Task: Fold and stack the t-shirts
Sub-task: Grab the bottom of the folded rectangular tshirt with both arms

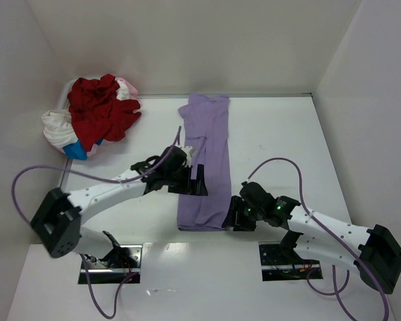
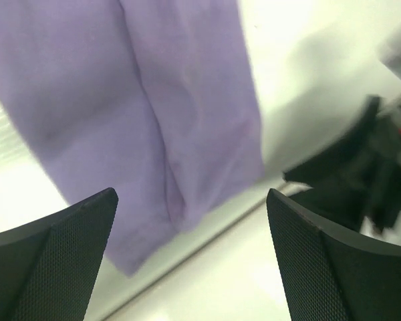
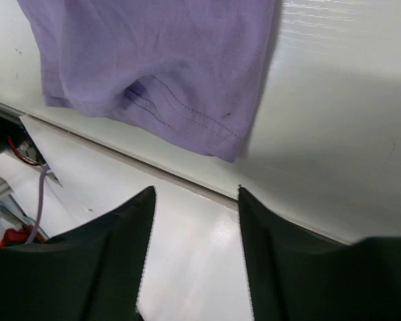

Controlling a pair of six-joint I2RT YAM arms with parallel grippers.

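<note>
Next, I close my left gripper on the near hem corner (image 1: 180,227) (image 2: 129,269) of the lavender-purple t-shirt, the one farther from my right gripper.
The lavender-purple t-shirt (image 1: 207,160) lies folded into a long narrow strip down the middle of the table. It also shows in the left wrist view (image 2: 154,100) and the right wrist view (image 3: 160,60). My left gripper (image 1: 195,180) is open and empty over the strip's left edge, near its lower half. My right gripper (image 1: 232,215) is open and empty at the strip's near right corner. The red t-shirt (image 1: 100,110), the white t-shirt (image 1: 55,127) and a bit of the pale pink t-shirt (image 1: 127,85) lie heaped at the back left.
A blue cloth (image 1: 75,150) pokes out under the heap. White walls close the table at the back and both sides. A seam (image 3: 154,170) marks the table's near edge, just below the strip's hem. Purple cables loop beside both arms.
</note>
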